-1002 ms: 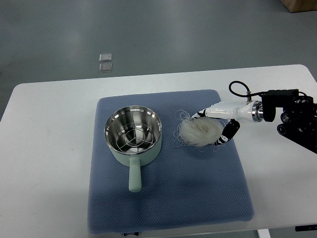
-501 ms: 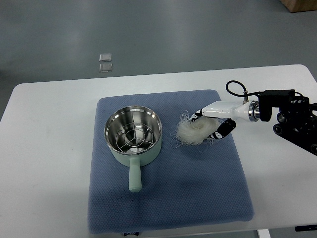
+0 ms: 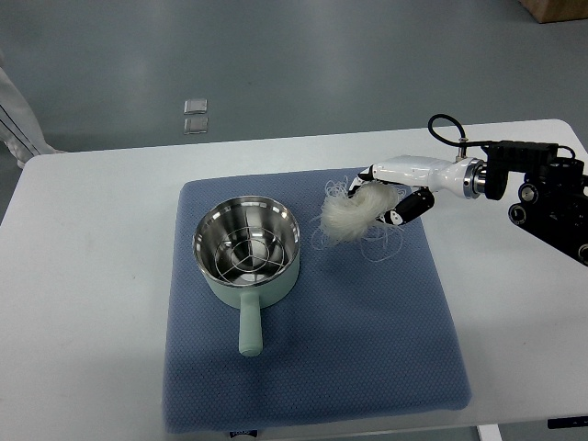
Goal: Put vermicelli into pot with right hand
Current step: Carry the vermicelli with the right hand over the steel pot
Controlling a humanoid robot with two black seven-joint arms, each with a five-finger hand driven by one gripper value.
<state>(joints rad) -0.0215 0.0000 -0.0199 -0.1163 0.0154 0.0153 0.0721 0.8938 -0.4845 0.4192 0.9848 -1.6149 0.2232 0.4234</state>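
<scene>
My right gripper is going to release the vermicelli over the edge of the wire rack inside the pale green pot (image 3: 226,239).
A pale green pot (image 3: 246,251) with a steel inside and a wire rack stands on the left part of the blue mat (image 3: 312,367), its handle pointing toward me. My right hand (image 3: 384,195) comes in from the right edge and is shut on a white bundle of vermicelli (image 3: 349,215). The bundle hangs just above the mat, right of the pot's rim, with loose strands trailing below it. The left arm does not show.
The mat lies on a white table (image 3: 92,276). Two small clear squares (image 3: 195,115) lie on the grey floor beyond the table. A strip of white cloth (image 3: 14,119) shows at the left edge, and a cardboard box corner (image 3: 556,9) at the top right.
My right hand has closed on the vermicelli and lifted it off the mat, moving up and back in the picture. The bundle now hangs with strands dangling. White cloth appeared at the left edge.
</scene>
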